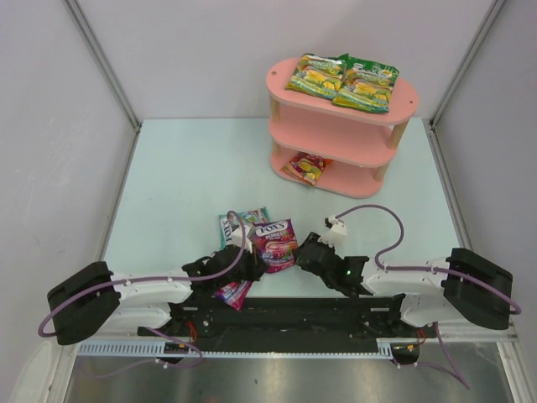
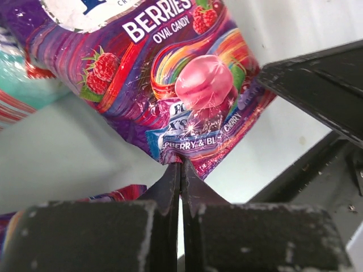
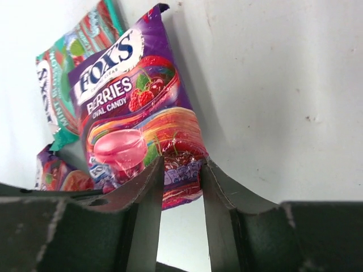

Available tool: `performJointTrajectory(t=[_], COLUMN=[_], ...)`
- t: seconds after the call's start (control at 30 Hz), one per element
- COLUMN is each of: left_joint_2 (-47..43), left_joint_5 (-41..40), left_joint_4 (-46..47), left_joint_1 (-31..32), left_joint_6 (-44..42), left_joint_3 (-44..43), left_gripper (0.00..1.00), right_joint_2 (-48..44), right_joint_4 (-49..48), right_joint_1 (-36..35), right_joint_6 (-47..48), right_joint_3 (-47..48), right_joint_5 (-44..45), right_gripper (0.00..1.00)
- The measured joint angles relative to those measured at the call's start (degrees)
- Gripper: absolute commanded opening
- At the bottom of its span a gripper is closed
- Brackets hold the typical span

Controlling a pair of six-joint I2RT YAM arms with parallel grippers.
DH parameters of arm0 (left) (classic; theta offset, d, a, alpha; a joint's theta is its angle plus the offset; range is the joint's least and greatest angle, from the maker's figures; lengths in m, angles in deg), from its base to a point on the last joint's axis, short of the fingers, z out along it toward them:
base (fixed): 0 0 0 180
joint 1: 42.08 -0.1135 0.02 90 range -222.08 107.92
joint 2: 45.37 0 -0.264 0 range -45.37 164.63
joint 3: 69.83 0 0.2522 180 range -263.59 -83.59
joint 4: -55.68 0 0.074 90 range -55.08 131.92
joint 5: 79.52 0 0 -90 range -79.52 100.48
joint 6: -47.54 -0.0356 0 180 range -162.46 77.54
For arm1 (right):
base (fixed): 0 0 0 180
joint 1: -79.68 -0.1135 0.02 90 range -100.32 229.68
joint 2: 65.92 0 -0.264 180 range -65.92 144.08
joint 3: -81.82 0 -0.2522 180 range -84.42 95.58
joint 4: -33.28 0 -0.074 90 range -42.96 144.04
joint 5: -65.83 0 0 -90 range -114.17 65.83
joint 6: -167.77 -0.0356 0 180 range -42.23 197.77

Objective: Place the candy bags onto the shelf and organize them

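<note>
The lower corner of the berries candy bag is bunched between the spread fingers of my right gripper, so I will open, back away and pinch its side edge (image 3: pixel 201 144) before I lift it.
A purple berries candy bag (image 1: pixel 275 242) (image 2: pixel 170 85) (image 3: pixel 136 113) is lifted at the table's near middle. My left gripper (image 1: pixel 254 264) (image 2: pixel 181 163) is shut on its bottom edge. My right gripper (image 1: pixel 304 252) (image 3: pixel 182 165) stands open, its fingers either side of the same bag's lower corner. A teal bag (image 1: pixel 241 223) (image 3: pixel 57 73) lies just behind, and a purple-red bag (image 1: pixel 233 294) (image 2: pixel 108 195) lies under my left wrist. The pink shelf (image 1: pixel 289 84) stands far right, with two green-yellow bags (image 1: pixel 317 75) (image 1: pixel 367 86) on its top board and an orange-red bag (image 1: pixel 306 168) on its bottom board.
Grey walls with metal corner posts (image 1: pixel 101 59) enclose the pale table (image 1: pixel 176 176). Purple cables (image 1: pixel 377 218) loop over both arms. The shelf's middle board (image 1: pixel 336 134) shows no bag.
</note>
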Motion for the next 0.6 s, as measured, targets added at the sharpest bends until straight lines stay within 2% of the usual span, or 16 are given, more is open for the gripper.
performJointTrajectory(t=[0.13,0.17,0.23,0.27,0.3,0.5,0.53,0.6], left_joint_2=[-1.0,-1.3,-2.0,-2.2,-2.4,-2.7,-2.8,-3.1], left_joint_5=[1.7,2.0,2.7,3.0,3.3,4.1,4.1,4.1], left_joint_4=[0.5,0.8,1.0,1.1,1.5,3.7,3.9,3.9], left_joint_1=[0.0,0.0,0.0,0.1,0.1,0.2,0.2,0.2], left_joint_6=[1.9,2.3,3.0,3.3,3.5,4.8,4.9,4.9], left_joint_3=[0.8,1.0,1.3,1.3,1.3,1.3,1.3,1.3], left_gripper=[0.00,0.01,0.00,0.00,0.00,0.00,0.00,0.00], right_joint_2=[1.7,2.0,2.1,2.1,2.1,1.9,1.5,0.1], right_joint_4=[-0.2,-0.4,-0.7,-1.1,-1.8,-5.1,-5.1,-4.5], right_joint_1=[0.5,0.5,0.5,0.6,0.6,0.5,0.5,0.5], right_joint_6=[0.0,0.0,0.2,0.4,0.5,0.2,0.2,0.1], right_joint_3=[-0.1,-0.2,-0.4,-0.5,-0.5,-0.6,-0.7,-0.9], right_joint_5=[-1.1,-1.3,-1.9,-2.3,-3.0,-4.9,-4.9,-4.8], right_gripper=[0.35,0.32,0.19,0.06,0.01,0.00,0.12,0.26])
